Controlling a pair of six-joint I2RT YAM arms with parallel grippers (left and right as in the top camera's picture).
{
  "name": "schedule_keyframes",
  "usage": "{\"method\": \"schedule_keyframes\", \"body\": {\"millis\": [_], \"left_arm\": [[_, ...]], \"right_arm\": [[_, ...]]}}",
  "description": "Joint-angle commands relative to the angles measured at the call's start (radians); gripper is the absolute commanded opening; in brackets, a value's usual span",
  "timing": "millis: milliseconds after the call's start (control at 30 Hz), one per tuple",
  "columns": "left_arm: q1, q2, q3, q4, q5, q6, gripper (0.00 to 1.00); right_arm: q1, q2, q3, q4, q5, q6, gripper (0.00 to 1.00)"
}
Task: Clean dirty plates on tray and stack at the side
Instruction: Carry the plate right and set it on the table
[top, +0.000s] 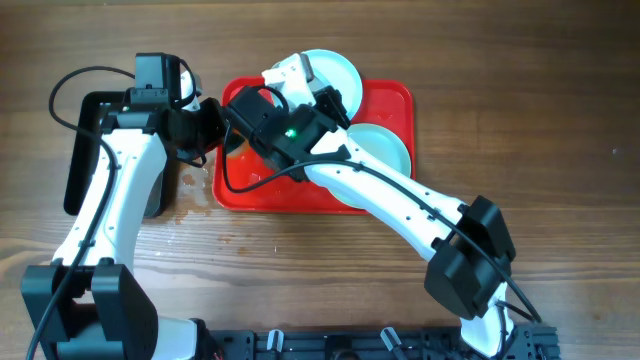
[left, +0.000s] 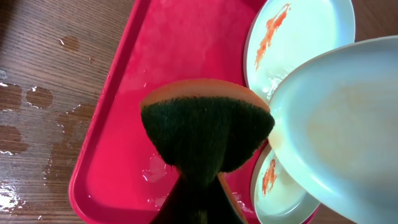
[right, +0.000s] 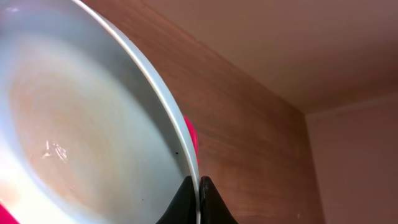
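Next, my right gripper sets the plate down on the bare wood (top: 490, 105) next to the red tray, across from the black tray. The plate is now tilted above the red tray.
The red tray (top: 395, 100) lies mid-table; its wet floor shows in the left wrist view (left: 161, 62). My right gripper (right: 199, 186) is shut on the rim of a plate (right: 81, 124) (top: 335, 68) and holds it tilted above the tray; the plate's face has a faint orange film and water drops. My left gripper (left: 199, 202) is shut on a green-and-orange sponge (left: 205, 124), just left of the held plate (left: 336, 124). Two plates with orange smears lie on the tray, one far (left: 298, 37) and one near (left: 280, 186), both partly hidden by the held plate.
A glossy black tray (top: 85, 150) lies on the left under my left arm. Wet patches (top: 195, 190) mark the wood beside the red tray's left edge. My right arm crosses the tray from the lower right.
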Motion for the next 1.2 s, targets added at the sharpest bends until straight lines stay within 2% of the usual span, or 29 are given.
{"method": "schedule_keyframes", "body": {"millis": [0, 333, 400, 467, 567, 733, 867, 933, 1067, 1167], "left_arm": [[-0.002, 0.003, 0.008, 0.003, 0.0, 0.012, 0.04], [-0.002, 0.003, 0.008, 0.003, 0.0, 0.012, 0.04], [-0.002, 0.003, 0.008, 0.003, 0.0, 0.013, 0.04], [-0.002, 0.003, 0.008, 0.003, -0.006, 0.013, 0.04], [-0.002, 0.003, 0.008, 0.002, -0.045, 0.012, 0.04], [-0.002, 0.003, 0.008, 0.003, -0.045, 0.012, 0.04], [-0.002, 0.004, 0.008, 0.003, -0.064, 0.012, 0.04], [-0.002, 0.004, 0.008, 0.003, -0.064, 0.012, 0.04], [-0.002, 0.004, 0.008, 0.002, -0.072, 0.016, 0.04], [-0.002, 0.004, 0.008, 0.003, -0.071, 0.015, 0.04]], "right_arm": [[0.003, -0.026, 0.024, 0.002, 0.046, 0.026, 0.04], [0.001, -0.026, 0.022, 0.002, -0.076, 0.071, 0.04], [-0.011, -0.026, 0.022, 0.0, -0.174, 0.084, 0.04], [-0.041, -0.026, 0.022, 0.002, -0.326, 0.136, 0.04], [-0.116, -0.03, 0.022, -0.005, -0.568, 0.135, 0.04], [-0.359, -0.03, 0.022, -0.027, -0.932, 0.097, 0.04], [-0.595, -0.03, 0.022, -0.025, -1.336, -0.003, 0.04], [-0.707, -0.03, 0.022, -0.035, -1.456, -0.04, 0.04], [-0.945, -0.03, 0.022, -0.096, -1.506, -0.043, 0.04], [-1.089, -0.03, -0.009, -0.118, -1.511, -0.11, 0.04]]}}
